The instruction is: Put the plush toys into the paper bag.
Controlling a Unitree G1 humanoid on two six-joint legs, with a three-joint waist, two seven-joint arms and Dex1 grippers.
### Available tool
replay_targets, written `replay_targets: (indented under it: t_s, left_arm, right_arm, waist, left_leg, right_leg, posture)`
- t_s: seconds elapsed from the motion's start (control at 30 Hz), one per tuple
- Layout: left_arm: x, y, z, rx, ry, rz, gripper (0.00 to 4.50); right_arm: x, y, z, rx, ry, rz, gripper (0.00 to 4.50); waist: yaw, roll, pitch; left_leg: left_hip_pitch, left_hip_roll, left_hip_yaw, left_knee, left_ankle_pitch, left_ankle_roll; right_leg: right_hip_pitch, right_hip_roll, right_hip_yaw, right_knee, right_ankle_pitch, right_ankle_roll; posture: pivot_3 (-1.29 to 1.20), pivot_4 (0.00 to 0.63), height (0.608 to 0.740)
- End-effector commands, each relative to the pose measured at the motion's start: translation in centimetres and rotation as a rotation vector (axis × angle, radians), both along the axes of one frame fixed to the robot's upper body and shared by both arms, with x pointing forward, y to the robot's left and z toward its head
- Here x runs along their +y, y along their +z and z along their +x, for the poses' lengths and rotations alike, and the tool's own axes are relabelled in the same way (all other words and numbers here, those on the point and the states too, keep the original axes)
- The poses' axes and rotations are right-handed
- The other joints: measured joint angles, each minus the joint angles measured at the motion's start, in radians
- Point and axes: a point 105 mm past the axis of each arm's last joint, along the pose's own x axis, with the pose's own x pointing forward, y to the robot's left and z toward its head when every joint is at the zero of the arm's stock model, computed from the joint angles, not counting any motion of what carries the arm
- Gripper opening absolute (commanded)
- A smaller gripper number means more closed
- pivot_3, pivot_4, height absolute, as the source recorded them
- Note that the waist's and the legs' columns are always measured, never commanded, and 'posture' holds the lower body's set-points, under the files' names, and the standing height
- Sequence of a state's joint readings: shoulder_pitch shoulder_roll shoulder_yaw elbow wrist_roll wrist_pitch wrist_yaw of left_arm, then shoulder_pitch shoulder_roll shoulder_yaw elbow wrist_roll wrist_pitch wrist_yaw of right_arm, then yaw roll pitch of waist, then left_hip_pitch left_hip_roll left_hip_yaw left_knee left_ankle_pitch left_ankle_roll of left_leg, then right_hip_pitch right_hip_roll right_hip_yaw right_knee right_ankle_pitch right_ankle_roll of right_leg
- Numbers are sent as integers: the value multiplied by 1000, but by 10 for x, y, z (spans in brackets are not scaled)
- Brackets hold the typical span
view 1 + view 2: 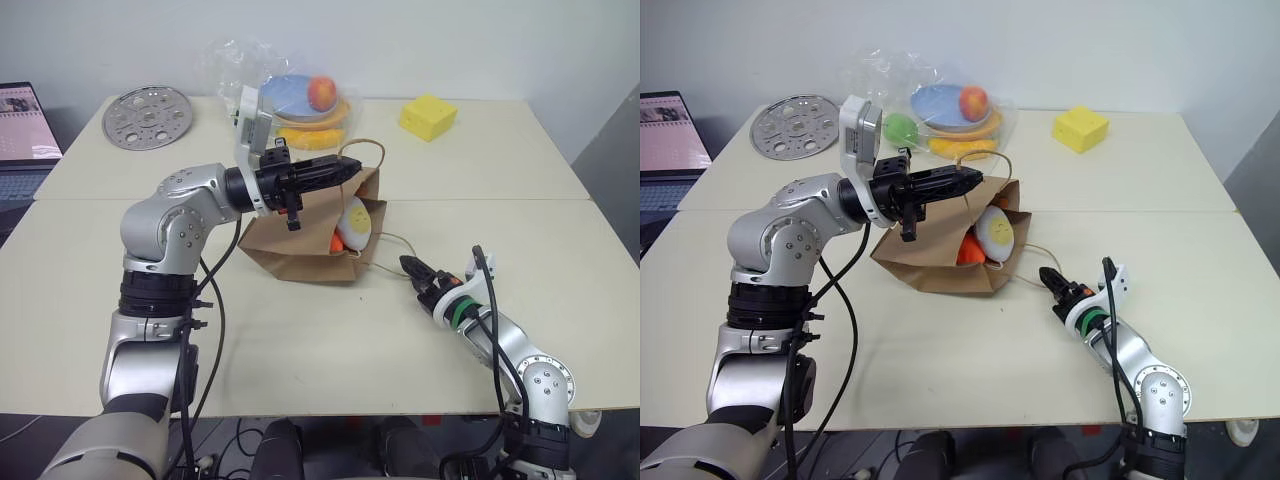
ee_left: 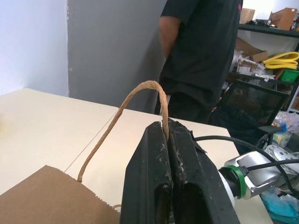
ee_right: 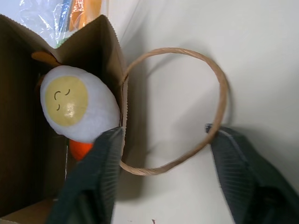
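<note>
My left gripper will stand the paper bag upright on the table (image 1: 335,264) in front of the clear plastic bag.
The brown paper bag (image 1: 290,250) lies on its side mid-table, its mouth toward my right arm. In the mouth sits the white plush toy (image 3: 77,103) with its yellow face patch. The orange plush (image 3: 79,148) toy lies partly hidden under it. My left gripper (image 2: 167,125) is shut on the upper twisted handle (image 2: 140,88) and holds that edge up off the table. The lower handle loop (image 3: 219,84) lies flat on the table. My right gripper (image 3: 163,133) stands low over the loop. Its fingers are apart, one on each side of the loop's near end.
A clear plastic bag of fruit and plates (image 1: 300,95) stands behind the paper bag. A yellow sponge block (image 1: 428,116) is at the back right, a perforated metal disc (image 1: 147,117) at the back left, a laptop (image 1: 20,130) at the far left. A person (image 2: 201,51) stands beyond the table.
</note>
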State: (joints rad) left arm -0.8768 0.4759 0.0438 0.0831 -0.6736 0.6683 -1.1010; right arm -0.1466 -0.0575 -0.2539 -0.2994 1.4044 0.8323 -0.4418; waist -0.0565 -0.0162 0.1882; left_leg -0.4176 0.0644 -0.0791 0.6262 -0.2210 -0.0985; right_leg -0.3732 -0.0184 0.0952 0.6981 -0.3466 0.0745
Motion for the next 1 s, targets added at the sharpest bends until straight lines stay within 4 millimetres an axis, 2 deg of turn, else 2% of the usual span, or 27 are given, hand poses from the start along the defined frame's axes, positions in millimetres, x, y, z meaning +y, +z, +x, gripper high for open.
replay_targets:
  t_s: [0.03,0.17,0.27,0.33,0.43,0.5,0.6,0.67,0.83,0.93,1.0]
  left_arm:
    - [-3,11,-6,-63,-11,2,0]
    - [-4,11,-6,-63,-12,0,0]
    - [-4,11,-6,-63,-11,0,0]
    - [-2,11,-4,-65,-2,0,0]
    - [5,17,2,-80,48,-6,0]
    - [12,22,9,-97,97,-13,0]
    - [19,28,16,-106,144,-32,0]
    - [25,30,19,-101,174,-44,0]
    - [28,28,21,-88,213,-55,0]
    - [31,25,21,-82,245,-65,0]
    - [39,21,20,-74,287,-68,0]
  right_arm:
    - [-1,15,0,-63,-5,18,1502]
    - [-3,21,2,-87,-8,17,64]
    - [-7,24,4,-115,-8,-24,27]
    - [-12,34,6,-168,-2,-86,27]
    - [-14,69,5,-375,96,-373,27]
    - [-16,97,6,-490,112,-449,27]
    - [-14,122,6,-596,144,-525,27]
    - [-10,138,7,-651,160,-549,27]
    - [-4,157,9,-699,173,-553,27]
    - [4,169,6,-740,191,-546,27]
    - [16,182,0,-790,218,-529,27]
  waist:
    - [0,0,0]
    - [0,0,0]
    - [0,0,0]
    - [0,0,0]
    - [0,1,1]
    - [2,2,1]
    - [0,2,1]
    - [0,2,1]
    - [2,2,1]
    - [3,2,1]
    - [2,2,1]
  left_leg:
    - [0,0,0,0,0,0]
    - [0,0,0,0,0,0]
    - [0,0,0,0,0,0]
    - [0,0,0,0,0,0]
    - [-1,0,0,1,0,0]
    - [-1,-1,1,1,0,0]
    - [0,0,0,1,0,1]
    - [0,0,0,0,0,1]
    - [-2,0,0,0,0,1]
    - [-2,0,0,0,0,1]
    - [-2,0,0,1,0,0]
  right_leg:
    - [0,0,0,0,0,0]
    - [0,0,0,0,0,0]
    - [0,0,0,0,0,0]
    - [0,0,0,0,0,0]
    - [0,0,0,0,0,0]
    - [0,0,1,0,0,0]
    - [0,1,0,0,0,0]
    - [0,0,0,-1,0,0]
    - [-1,0,0,-1,0,0]
    - [-1,0,0,-1,0,0]
    - [0,0,0,-1,0,0]
  posture:
    - [0,150,740]
    - [0,150,740]
    - [0,150,740]
    - [0,150,740]
    - [0,150,740]
    - [0,150,740]
    - [0,150,740]
    - [0,150,740]
    - [0,150,740]
    - [0,150,740]
    - [0,150,740]
